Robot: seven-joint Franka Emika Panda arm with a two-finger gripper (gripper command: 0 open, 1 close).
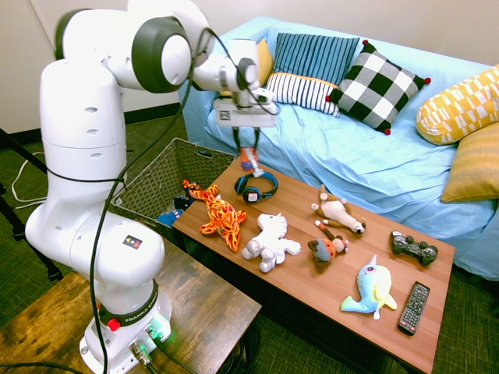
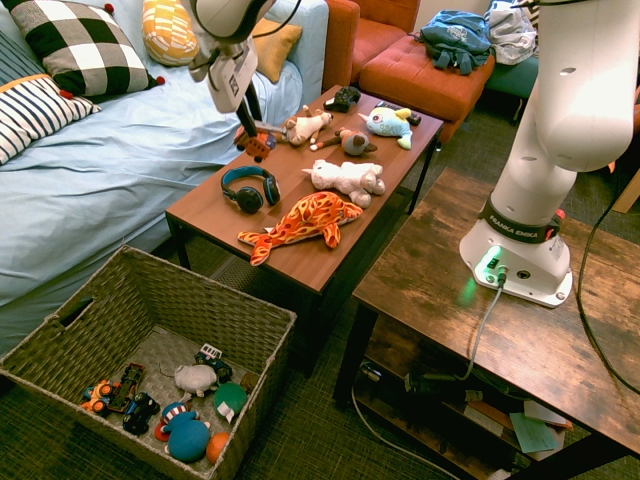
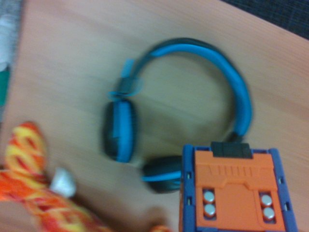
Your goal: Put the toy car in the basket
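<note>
Next, I drop the toy car in the basket, on the small black car (image 2: 211,360) beside the grey plush. The toy car is now held above the coffee table.
My gripper (image 1: 248,159) (image 2: 254,140) is shut on the toy car (image 1: 248,161) (image 2: 257,146), a small orange-red car with blue trim, and holds it in the air above the far left part of the wooden coffee table (image 1: 343,273) (image 2: 300,255). In the wrist view the toy car's orange and blue underside (image 3: 231,191) shows with blue headphones (image 3: 178,106) below it. The woven wicker basket (image 1: 152,183) (image 2: 120,290) stands on the floor just off the table's left end, with several small toys in its bottom.
On the table lie blue headphones (image 1: 256,186) (image 2: 250,189), an orange flame-patterned plush (image 1: 221,215) (image 2: 305,222), a white plush horse (image 1: 270,239) (image 2: 345,178), other plush animals, a game controller (image 1: 413,249) and a remote (image 1: 413,307). A sofa (image 1: 366,148) with pillows runs behind the table.
</note>
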